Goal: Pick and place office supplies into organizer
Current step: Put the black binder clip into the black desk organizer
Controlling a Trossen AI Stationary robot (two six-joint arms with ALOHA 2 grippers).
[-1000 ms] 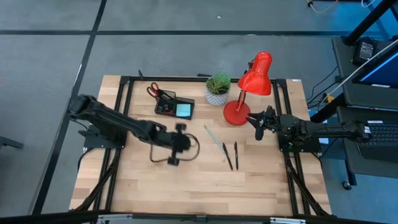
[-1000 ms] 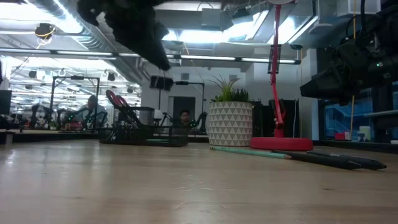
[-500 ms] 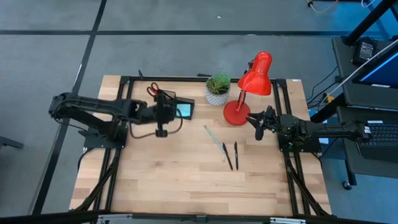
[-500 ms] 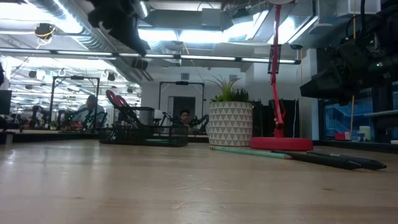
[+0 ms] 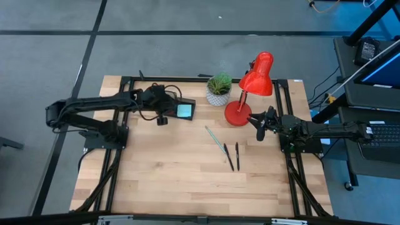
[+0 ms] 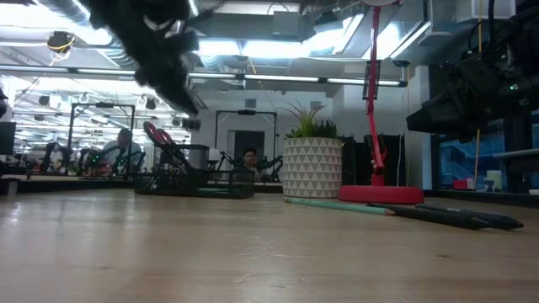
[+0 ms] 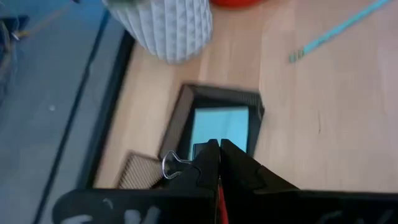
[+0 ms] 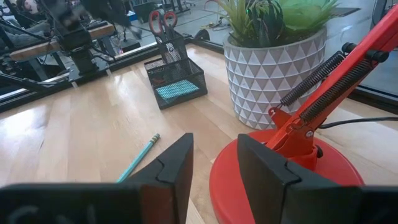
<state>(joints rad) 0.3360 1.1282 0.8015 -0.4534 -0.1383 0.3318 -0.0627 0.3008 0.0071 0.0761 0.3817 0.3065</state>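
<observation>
Next, I release the tiny clip from my left gripper inside the black mesh organizer's compartment (image 5: 170, 111) (image 7: 191, 177) beside the light-blue notepad.
The black mesh organizer (image 5: 187, 103) stands at the far left of the table, a light-blue notepad (image 7: 217, 127) in one compartment and red-handled scissors (image 8: 160, 22) upright in another. My left gripper (image 7: 213, 146) hovers shut above the organizer (image 7: 186, 106), holding a tiny clip (image 7: 172, 165). A red sliver (image 7: 219, 200) shows in the seam between its fingers. A teal pencil (image 5: 215, 139) and two black pens (image 5: 232, 156) lie flat mid-table. My right gripper (image 8: 214, 163) stands open beside the lamp base (image 8: 273, 180), holding nothing. My left gripper pinches the tiny clip between its two shut fingers, slanting down from the table's left side. Only the clip's silver wire loop (image 7: 171, 163) sticks out beside one finger; the dark body cannot be told from the fingers. The clip hangs clear above the organizer.
A potted green plant (image 5: 219, 89) in a white patterned pot and a red desk lamp (image 5: 253, 84) stand at the far edge, right of the organizer. The near quarter of the wooden table (image 5: 187, 187) holds nothing.
My left gripper has swung from the middle of the table toward the far edge and a little left, rising slightly, and now hangs over the organizer. It has stayed shut. The pencil and pens lie where they were.
</observation>
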